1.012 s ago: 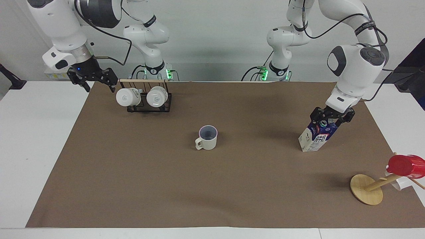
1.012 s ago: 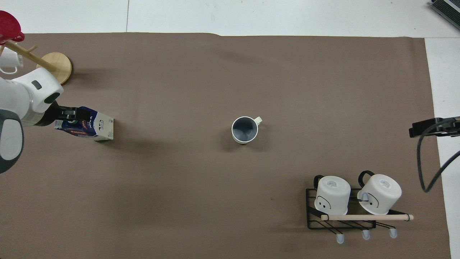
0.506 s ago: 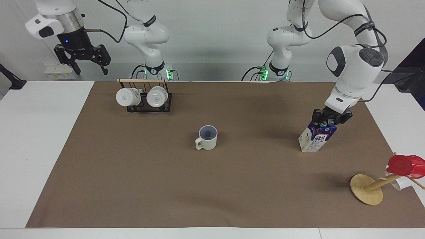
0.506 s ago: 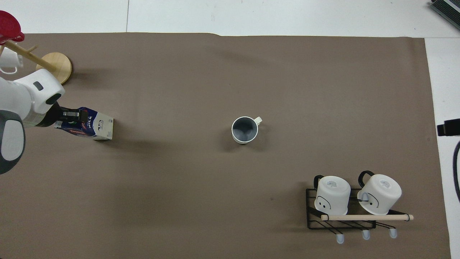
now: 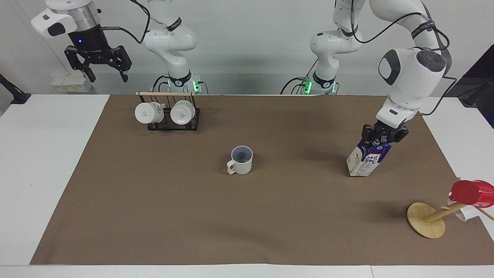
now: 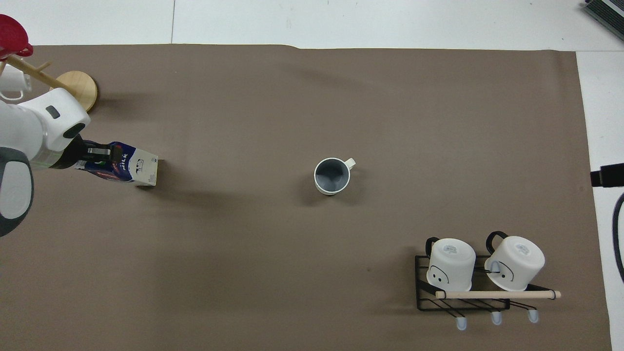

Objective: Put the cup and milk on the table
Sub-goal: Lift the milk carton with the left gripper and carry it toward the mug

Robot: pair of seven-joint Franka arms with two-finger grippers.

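Observation:
My left gripper has the milk carton to put down. It is now held tilted above the brown mat. My gripper will let go of it on the brown mat (image 6: 287, 175) beside the cream cup, opposite the cup's handle.
The milk carton (image 5: 364, 160) is held tilted above the brown mat (image 5: 270, 216) toward the left arm's end of the table (image 5: 46, 154). My left gripper (image 5: 382, 139) is shut on its dark blue top. It also shows in the overhead view (image 6: 129, 168) under the left gripper (image 6: 95, 153). The cream cup (image 5: 242, 160) stands upright in the middle of the mat, free of both grippers, handle toward the right arm's end; it also shows in the overhead view (image 6: 332, 176). My right gripper (image 5: 108, 78) hangs open and empty, high over the right arm's end, above the mug rack.
A black wire rack (image 5: 170, 123) with two white mugs (image 5: 146, 112) stands near the robots at the right arm's end (image 6: 463, 297). A wooden mug tree (image 5: 426, 220) holding a red cup (image 5: 471, 192) stands at the left arm's end, farther from the robots than the milk.
My right gripper rose higher above the rack. My left gripper's fingers closed on the milk top, and the carton shifted slightly.

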